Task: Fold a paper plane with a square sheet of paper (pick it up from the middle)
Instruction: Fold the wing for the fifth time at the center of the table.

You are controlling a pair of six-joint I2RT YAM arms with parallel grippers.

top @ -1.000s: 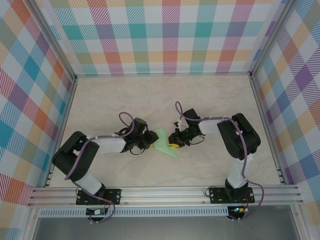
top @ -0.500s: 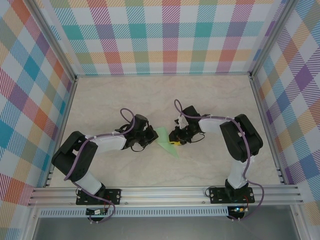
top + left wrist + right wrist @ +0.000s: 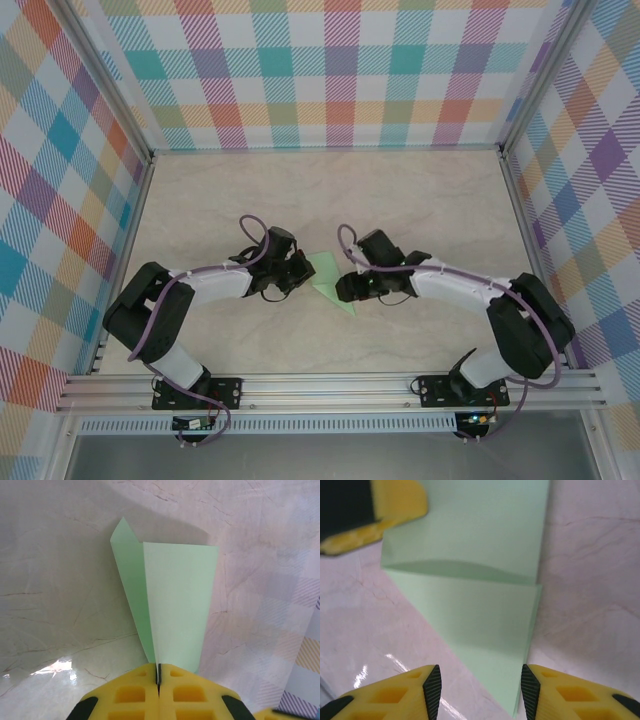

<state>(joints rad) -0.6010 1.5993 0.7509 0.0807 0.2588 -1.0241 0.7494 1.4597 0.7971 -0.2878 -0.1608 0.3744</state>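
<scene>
My left gripper is pinching the paper's edge above the gaping flap while the paper's point lies loose, so my right gripper will first pinch the slanted edge (image 3: 481, 682) near the point.
The light green paper plane (image 3: 330, 280) lies mid-table, its point toward the near edge. My left gripper (image 3: 300, 270) is shut on its left edge; in the left wrist view the folded paper plane (image 3: 172, 610) fans upward out of the closed yellow jaws of the left gripper (image 3: 159, 676). My right gripper (image 3: 345, 290) sits at the plane's right side, open. In the right wrist view the right gripper (image 3: 481, 690) straddles the lower part of the paper plane (image 3: 480, 595), fingers apart, while the left gripper's yellow fingertip (image 3: 375, 510) shows at top left.
The marble-pattern table (image 3: 430, 200) is walled by checked panels (image 3: 330, 70) on three sides. An aluminium rail (image 3: 330, 385) runs along the near edge, carrying both arm bases.
The right arm has lifted its gripper a little and the gripper has opened at the plane. The left gripper has shifted slightly away from me with the paper in it.
</scene>
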